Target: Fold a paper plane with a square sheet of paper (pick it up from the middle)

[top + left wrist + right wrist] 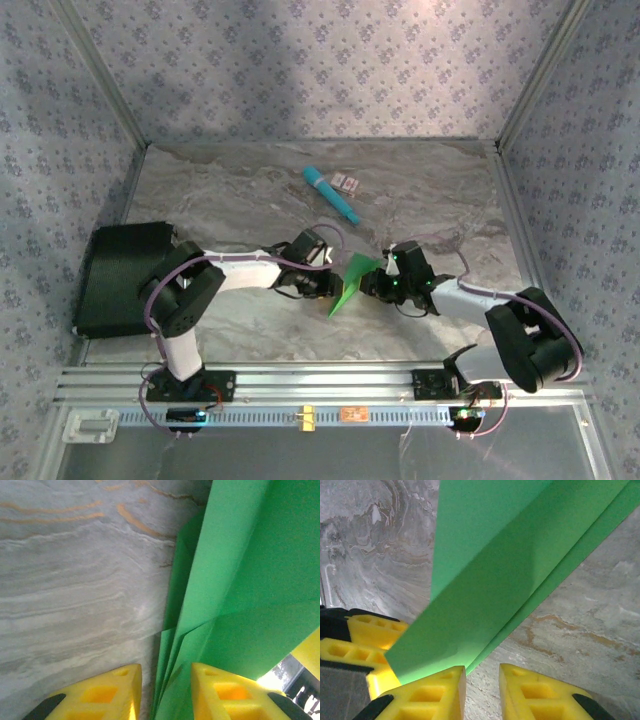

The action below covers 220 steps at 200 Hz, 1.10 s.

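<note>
The green paper is tilting, with its layers close to one finger of my left gripper. I should close it next and take the paper by its middle fold (202, 590).
The green square sheet of paper (350, 283) is folded into long layered flaps with a narrow pointed outline, and stands tilted on the marble table between my two grippers. My left gripper (328, 284) meets it from the left. In the left wrist view the paper's layers (240, 580) run down between the yellow fingers of the left gripper (166, 672), close to the right finger (220, 690). Bare marble shows beside the left finger. My right gripper (372, 286) sits at its right. There the paper (500, 555) lies above the left finger, and the right gripper (482, 672) has only marble in its gap.
A teal stick (332, 194) and a small card (346, 182) lie at the back middle. A black box (120, 275) stands at the left edge. An aluminium rail (320, 385) runs along the front. Patterned walls close three sides.
</note>
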### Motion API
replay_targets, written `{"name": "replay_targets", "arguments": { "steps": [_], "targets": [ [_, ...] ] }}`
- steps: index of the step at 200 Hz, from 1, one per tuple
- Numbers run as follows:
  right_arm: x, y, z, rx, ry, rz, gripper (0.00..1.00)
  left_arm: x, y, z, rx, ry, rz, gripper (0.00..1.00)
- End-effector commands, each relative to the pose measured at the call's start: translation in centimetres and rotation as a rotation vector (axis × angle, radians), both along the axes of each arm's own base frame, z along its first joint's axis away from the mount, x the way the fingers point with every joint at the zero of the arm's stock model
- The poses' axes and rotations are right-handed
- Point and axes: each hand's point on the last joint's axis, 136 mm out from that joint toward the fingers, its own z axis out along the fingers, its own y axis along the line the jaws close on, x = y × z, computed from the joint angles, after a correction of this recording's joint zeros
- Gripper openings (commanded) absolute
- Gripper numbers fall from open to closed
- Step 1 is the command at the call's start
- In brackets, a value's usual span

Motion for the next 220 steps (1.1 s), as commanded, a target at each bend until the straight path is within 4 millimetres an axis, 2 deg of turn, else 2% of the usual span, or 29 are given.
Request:
{"name": "replay_targets", "arguments": {
  "steps": [1,103,220],
  "targets": [
    [0.0,0.8,0.3,0.027,0.005,0.017,0.25,-0.7,-1.0,0.3,-0.031,0.004,-0.050,0.32],
    [-0.4,1.2,-0.1,0.042,0.017,0.029,0.25,-1.2,-2.0,0.2,-0.060,0.011,-0.096,0.33],
    [-0.5,0.7,-0.8,0.031,0.024,0.009,0.24,-0.8,-2.7,0.3,-0.103,0.006,-0.066,0.27]
  ]
}}
